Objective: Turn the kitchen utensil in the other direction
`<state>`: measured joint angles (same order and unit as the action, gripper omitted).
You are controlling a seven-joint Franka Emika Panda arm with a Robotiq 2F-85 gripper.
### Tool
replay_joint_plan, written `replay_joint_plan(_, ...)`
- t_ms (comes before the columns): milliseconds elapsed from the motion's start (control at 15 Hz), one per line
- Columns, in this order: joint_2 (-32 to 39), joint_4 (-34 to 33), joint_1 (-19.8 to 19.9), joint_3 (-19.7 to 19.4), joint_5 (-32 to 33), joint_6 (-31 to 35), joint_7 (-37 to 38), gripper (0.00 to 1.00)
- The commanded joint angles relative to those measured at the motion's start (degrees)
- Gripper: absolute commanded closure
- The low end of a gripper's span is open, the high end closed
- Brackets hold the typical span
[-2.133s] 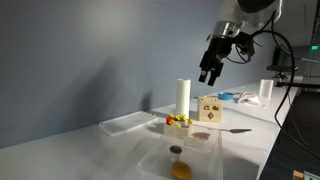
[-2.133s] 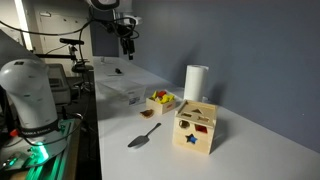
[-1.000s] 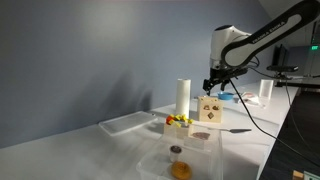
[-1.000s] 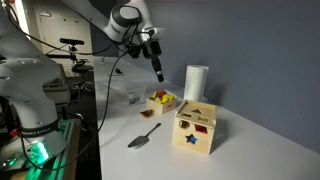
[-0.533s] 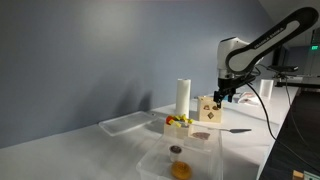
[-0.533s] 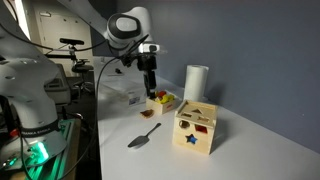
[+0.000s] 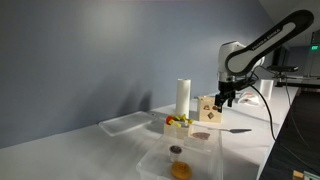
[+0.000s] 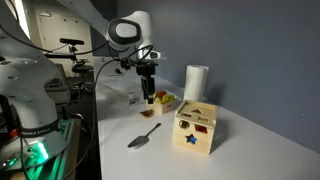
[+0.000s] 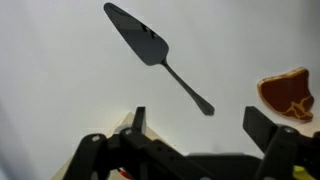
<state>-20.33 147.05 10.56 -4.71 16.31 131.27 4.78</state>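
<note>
The robot's gripper needs to next go down to the kitchen utensil's slender handle [image 7: 224, 129] [image 9: 187, 87], in front of the wooden block, and close there.
The kitchen utensil [image 9: 155, 52], a thin dark-grey spatula with a slender handle, lies flat on the white table. It also shows in both exterior views [image 8: 143, 136] [image 7: 237, 129], in front of the wooden block [image 8: 196, 127] [image 7: 209, 109]. My gripper [image 9: 200, 120] is open and empty, its two fingers spread, hovering above the table near the utensil's handle end. In both exterior views [image 8: 148, 97] [image 7: 227, 101] it hangs well above the table, beside the block and the small tray of coloured pieces [image 8: 161, 101].
A tall white cylinder [image 8: 195, 82] [image 7: 183, 98] stands behind the block. A clear flat tray [image 7: 126, 123] lies further along the table. A brown piece [image 9: 288, 93] lies at the right of the wrist view. The table edge [image 8: 110, 150] runs close to the utensil.
My arm has swung from high and far away down toward the block and utensil, and in the last half second lowered a little more. The utensil has not moved.
</note>
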Motion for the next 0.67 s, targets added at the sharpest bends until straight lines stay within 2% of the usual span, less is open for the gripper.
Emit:
replay_joint_plan(0,0.8,2.1,-3.3,-3.3,-6.9,4.1,-9.6,0.0)
replay_joint_plan(200,1.0,3.7,-5.0,-5.9,-11.9,7.4,-17.8,0.0)
replay_joint_plan(400,1.3,5.2,-5.5,-8.1,-14.0,10.1,-25.1,0.0)
replay_joint_plan(533,1.5,5.7,-5.1,-8.8,-13.5,10.0,-27.7,0.0)
replay_joint_plan(600,1.4,4.7,-4.3,-7.4,-12.0,8.5,-24.2,0.0)
